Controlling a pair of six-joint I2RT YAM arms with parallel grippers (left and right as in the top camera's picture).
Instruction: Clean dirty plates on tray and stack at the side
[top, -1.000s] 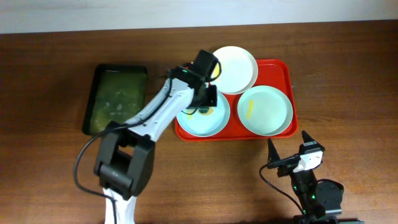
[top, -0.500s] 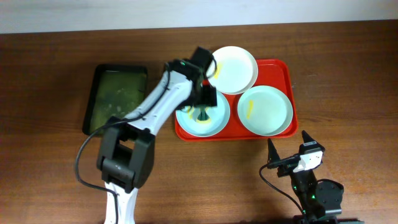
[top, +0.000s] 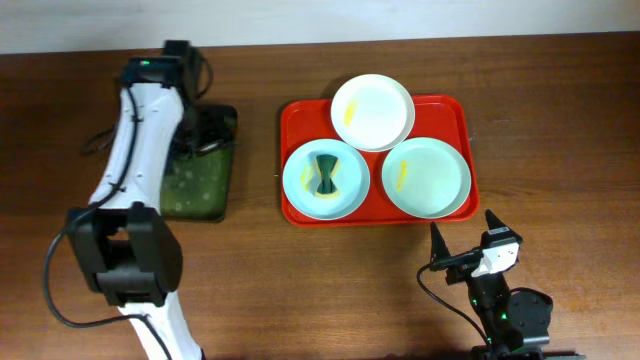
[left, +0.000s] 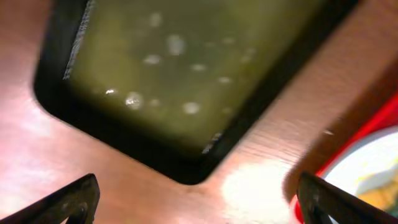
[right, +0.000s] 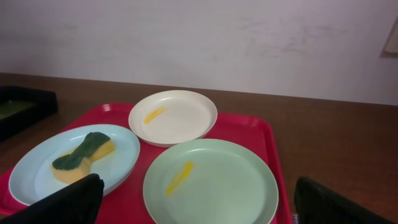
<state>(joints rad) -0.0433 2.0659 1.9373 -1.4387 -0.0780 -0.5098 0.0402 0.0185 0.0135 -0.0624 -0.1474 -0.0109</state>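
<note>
The pale blue plate's rim (top: 368, 174) (right: 138, 154), on the side facing the pale green plate, is next for my right gripper to go to and close on.
Three dirty plates lie on the red tray (top: 455, 115). The white plate (top: 372, 111) at the back and the pale green plate (top: 427, 176) at the right each carry a yellow smear. On the pale blue plate (top: 300, 175) at the left lies a yellow-green sponge (top: 326, 176). My left gripper (top: 212, 135) hangs open and empty over the dark green tray, away from the plates. My right gripper (top: 462, 225) stands open above the table in front of the red tray. The right wrist view shows the green plate (right: 211, 180) nearest, the sponge (right: 84, 155) on the blue plate (right: 37, 177), and the white plate (right: 173, 117) behind.
A dark green, black-rimmed tray (top: 222, 195) holding greenish liquid sits left of the red tray, and fills the left wrist view (left: 186, 68). Bare wooden table lies between the two trays, right of the red tray and along the front.
My left gripper opened and left the sponge on the pale blue plate, then swung left to above the dark green tray. The right arm has not moved.
</note>
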